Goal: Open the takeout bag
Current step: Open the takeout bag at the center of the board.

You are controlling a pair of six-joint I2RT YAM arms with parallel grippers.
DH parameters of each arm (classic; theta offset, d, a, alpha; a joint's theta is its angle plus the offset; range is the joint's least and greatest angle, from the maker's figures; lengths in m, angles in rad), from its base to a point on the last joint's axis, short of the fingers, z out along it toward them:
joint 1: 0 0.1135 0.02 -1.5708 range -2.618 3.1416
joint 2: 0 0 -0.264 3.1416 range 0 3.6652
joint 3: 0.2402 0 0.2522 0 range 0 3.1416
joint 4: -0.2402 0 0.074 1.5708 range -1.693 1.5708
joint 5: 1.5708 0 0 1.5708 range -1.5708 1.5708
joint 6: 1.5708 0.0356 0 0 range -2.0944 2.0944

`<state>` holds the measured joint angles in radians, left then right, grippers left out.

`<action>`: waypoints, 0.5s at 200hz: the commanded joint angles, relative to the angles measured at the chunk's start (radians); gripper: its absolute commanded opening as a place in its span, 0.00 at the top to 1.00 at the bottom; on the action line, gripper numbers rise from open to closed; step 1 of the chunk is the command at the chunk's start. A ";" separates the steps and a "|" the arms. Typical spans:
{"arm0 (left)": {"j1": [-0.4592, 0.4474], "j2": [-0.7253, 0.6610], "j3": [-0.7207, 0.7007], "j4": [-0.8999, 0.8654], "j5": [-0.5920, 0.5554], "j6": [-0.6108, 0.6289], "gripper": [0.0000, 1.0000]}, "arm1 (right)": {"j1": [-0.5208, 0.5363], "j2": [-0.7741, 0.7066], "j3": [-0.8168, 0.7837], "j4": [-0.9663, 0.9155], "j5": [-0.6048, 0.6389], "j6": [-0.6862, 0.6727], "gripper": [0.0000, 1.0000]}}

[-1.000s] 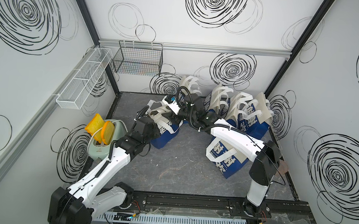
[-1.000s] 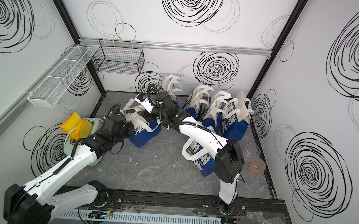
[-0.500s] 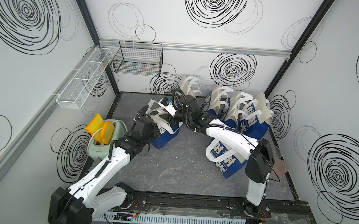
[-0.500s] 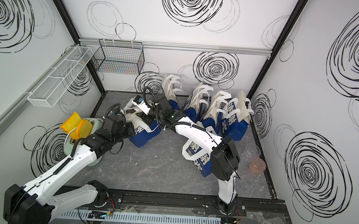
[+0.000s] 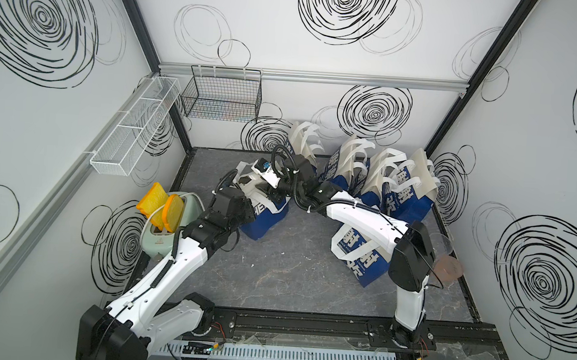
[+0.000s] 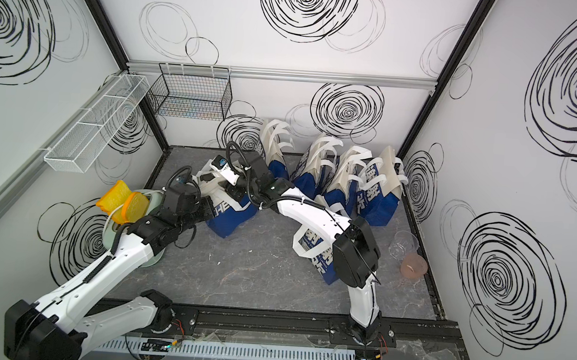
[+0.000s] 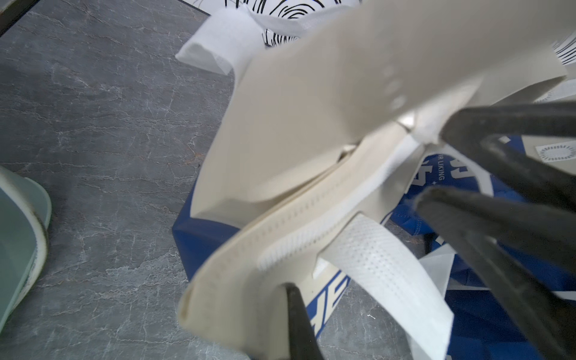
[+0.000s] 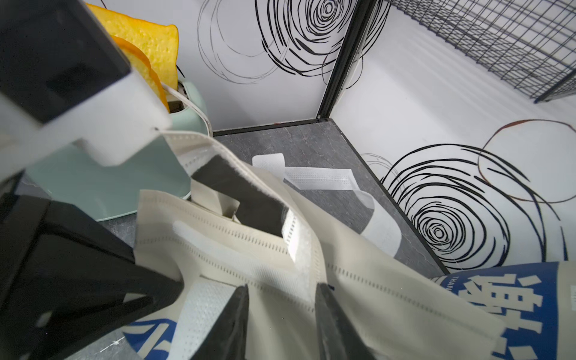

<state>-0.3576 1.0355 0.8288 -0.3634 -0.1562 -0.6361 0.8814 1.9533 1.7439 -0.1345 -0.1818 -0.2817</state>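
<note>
The takeout bag's opening narrows to a fold at its side, so next I pinch that folded rim (image 8: 304, 264) with my right gripper and pull it away from my left gripper.
The takeout bag (image 5: 267, 217) (image 6: 229, 218) is blue and cream with white strap handles and stands at the middle left of the floor. My left gripper (image 5: 255, 195) (image 7: 280, 291) is shut on the bag's cream rim (image 7: 249, 280), which folds around the one dark finger (image 7: 300, 324) in view. My right gripper (image 5: 273, 191) (image 8: 282, 297) reaches over the bag's top from the right. Its fingers (image 8: 238, 311) stand apart over the cream flap (image 8: 280, 327), pinching nothing. The flaps have parted slightly, showing a narrow gap (image 7: 346, 149).
A mint toaster (image 5: 161, 238) holding yellow bread slices stands just left of the bag. Several more bags (image 5: 387, 184) line the back wall and one (image 5: 361, 262) lies under my right arm. Cups (image 5: 448, 265) sit at the right edge. Wire baskets (image 5: 223, 100) hang on the walls.
My right gripper has shifted a little left over the bag's top, with its jaws slightly narrower. The left arm keeps its hold in place.
</note>
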 commanded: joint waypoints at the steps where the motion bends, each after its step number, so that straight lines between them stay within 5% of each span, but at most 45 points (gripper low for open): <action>1: 0.004 -0.009 0.020 -0.016 0.017 0.031 1.00 | 0.005 0.015 0.044 -0.015 0.022 -0.018 0.54; 55: 0.006 -0.009 0.018 -0.016 0.021 0.047 1.00 | 0.004 0.036 0.108 0.004 0.057 -0.026 0.47; 100: 0.010 -0.010 0.021 -0.016 0.023 0.062 1.00 | 0.003 0.064 0.117 -0.013 0.022 -0.018 0.57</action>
<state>-0.3569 1.0351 0.8291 -0.3660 -0.1394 -0.6014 0.8856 1.9873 1.8446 -0.1379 -0.1390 -0.2943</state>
